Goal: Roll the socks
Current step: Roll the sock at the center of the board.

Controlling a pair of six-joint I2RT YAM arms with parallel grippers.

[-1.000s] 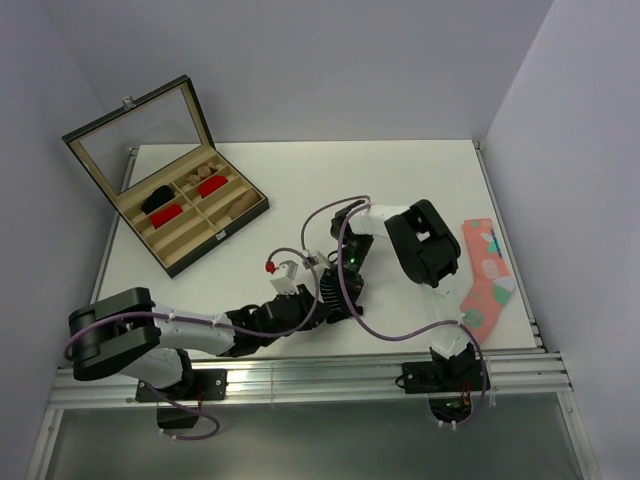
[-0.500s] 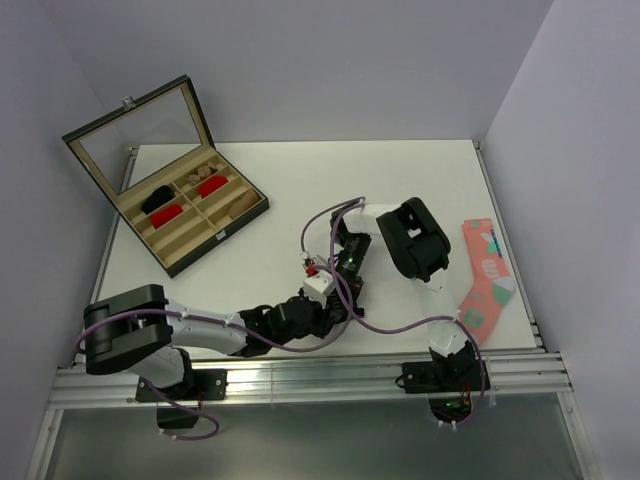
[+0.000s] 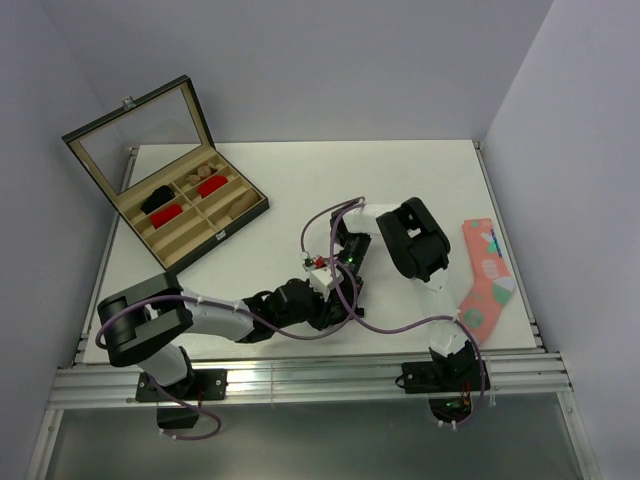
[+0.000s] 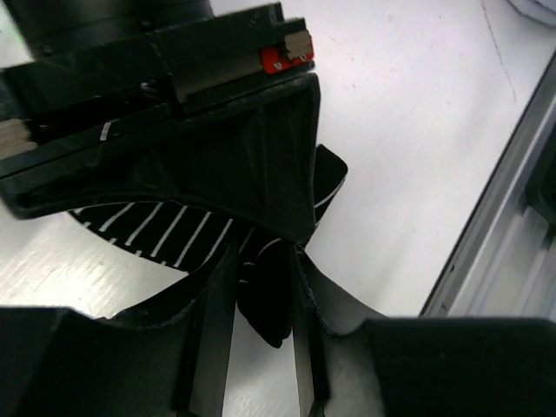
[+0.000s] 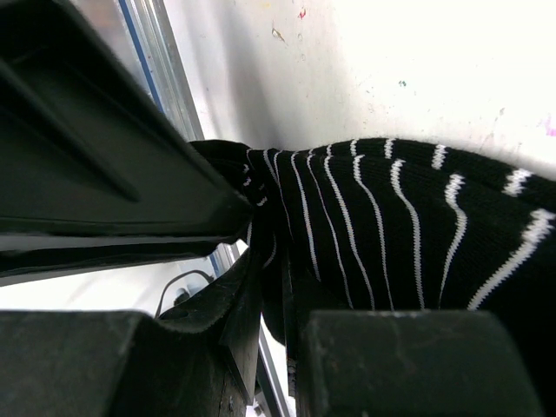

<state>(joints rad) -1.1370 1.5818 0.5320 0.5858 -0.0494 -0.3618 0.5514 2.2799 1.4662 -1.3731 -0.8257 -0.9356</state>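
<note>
The robot's right gripper is pinching the black sock's gathered end and the left gripper is still open around it, so the left gripper should close first, and then the right gripper should open, back away and take the sock's loose flap (image 4: pixel 330 176) near the metal bar.
The black sock with thin white stripes (image 5: pixel 391 234) lies on the white table near the front edge, held by my right gripper. My left gripper (image 4: pixel 265 271) is still open around a black fold of it (image 4: pixel 268 304); the striped part (image 4: pixel 156 230) runs under the right gripper's body. My right gripper (image 5: pixel 274 282) is shut on the sock's gathered end. In the top view the two grippers, left (image 3: pixel 322 300) and right (image 3: pixel 345 283), meet at the table's centre front and hide the sock. No tan-brown sock shows on the table.
An open wooden box (image 3: pixel 190 215) at the back left holds red bundles (image 3: pixel 168 213), a black item and tan fabric. A coral-pink patterned sock (image 3: pixel 485 275) lies at the right edge. The metal rail (image 3: pixel 300 375) runs along the front edge, close to the grippers.
My left arm has swung right and its wrist has turned, bringing its gripper up against the right gripper. The right arm has shifted slightly left.
</note>
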